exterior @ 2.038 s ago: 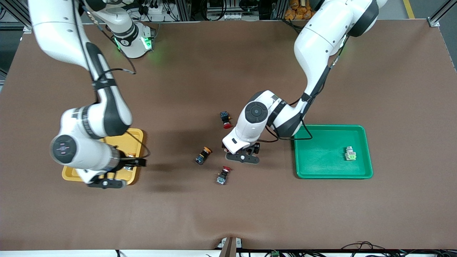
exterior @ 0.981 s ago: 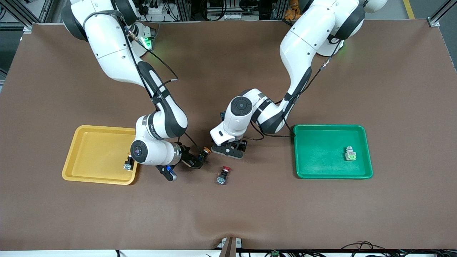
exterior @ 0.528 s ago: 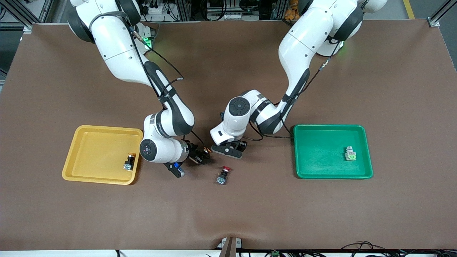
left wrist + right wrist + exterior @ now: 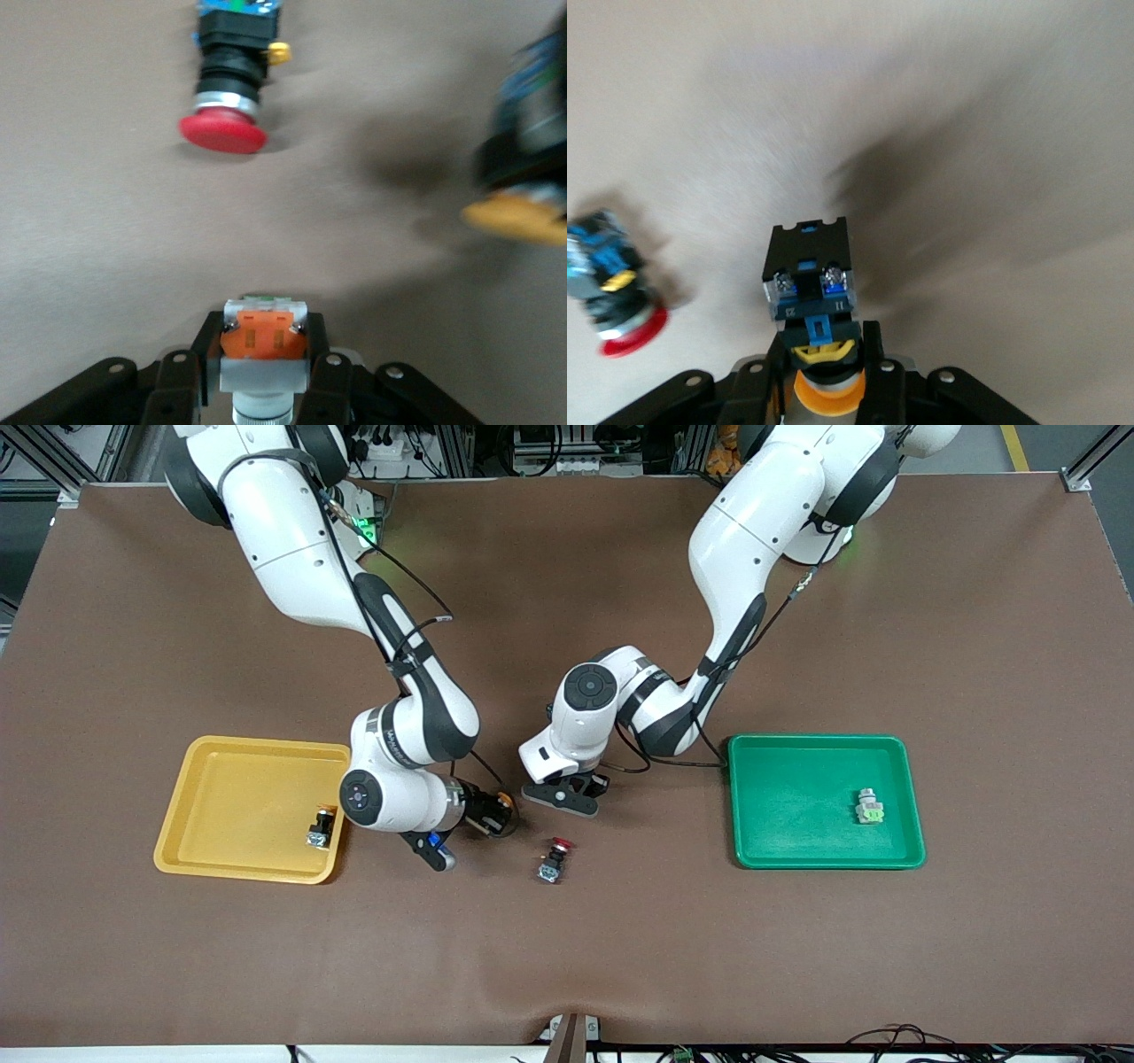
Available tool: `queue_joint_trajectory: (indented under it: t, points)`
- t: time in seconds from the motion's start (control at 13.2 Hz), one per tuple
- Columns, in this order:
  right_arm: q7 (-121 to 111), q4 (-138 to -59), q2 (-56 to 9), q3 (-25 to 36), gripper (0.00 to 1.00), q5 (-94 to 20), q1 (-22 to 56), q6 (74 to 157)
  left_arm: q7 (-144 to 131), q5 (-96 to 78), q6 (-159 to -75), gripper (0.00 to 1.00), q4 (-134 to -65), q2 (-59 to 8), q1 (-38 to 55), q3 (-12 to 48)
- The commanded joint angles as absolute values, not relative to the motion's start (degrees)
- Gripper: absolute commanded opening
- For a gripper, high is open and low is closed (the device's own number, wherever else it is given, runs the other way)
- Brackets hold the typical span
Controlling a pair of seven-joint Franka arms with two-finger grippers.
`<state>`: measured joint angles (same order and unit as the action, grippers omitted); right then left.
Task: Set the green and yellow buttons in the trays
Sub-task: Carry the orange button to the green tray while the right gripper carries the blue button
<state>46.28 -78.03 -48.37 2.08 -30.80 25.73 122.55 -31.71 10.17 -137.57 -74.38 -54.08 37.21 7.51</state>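
The robot's left gripper needs to release the orange-faced button in the green tray [image 4: 809, 827] next to the green-faced button, toward the yellow tray.
My right gripper [image 4: 493, 816] is shut on a yellow-capped button [image 4: 812, 293] with a black-blue body and holds it just over the table beside the yellow tray [image 4: 221, 779]. Another yellow-capped button [image 4: 320, 828] lies in that tray by its rim. My left gripper [image 4: 563, 794] is shut on a white-grey square button with an orange face [image 4: 263, 341], low over the table's middle. A white-grey button with a green face [image 4: 870, 807] lies in the green tray [image 4: 797, 841]. In the left wrist view the right gripper's yellow cap [image 4: 518, 219] shows blurred.
A red-capped button [image 4: 554, 859] lies on the table nearer to the front camera than both grippers; it shows in the left wrist view [image 4: 227, 88] and the right wrist view [image 4: 609, 288]. The brown mat [image 4: 620, 957] covers the table.
My right arm swung from over the yellow tray to the yellow-capped button on the table and shut on it. My left gripper drifted slightly toward the right arm's end.
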Motion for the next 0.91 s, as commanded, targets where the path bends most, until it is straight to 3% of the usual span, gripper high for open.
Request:
queue_joint_trajectory:
  t: [0.0, 0.3, 0.83]
  points:
    - [43.9, -78.8, -41.7, 1.8, 0.00, -25.8, 22.3, 117.2, -32.9, 11.3, -127.7, 0.00, -74.4, -48.8, 34.1, 5.8]
    - [33.7, -78.8, -36.8, 1.6, 0.00, -13.9, 17.3, 117.0, -33.7, 10.7, -116.7, 0.00, -74.4, -39.0, 22.3, 6.8]
    - [10.2, -79.5, -33.6, 1.6, 0.00, -10.1, 0.9, 108.6, -29.0, 10.6, -109.4, 0.00, -75.3, -36.7, 7.9, 6.9]
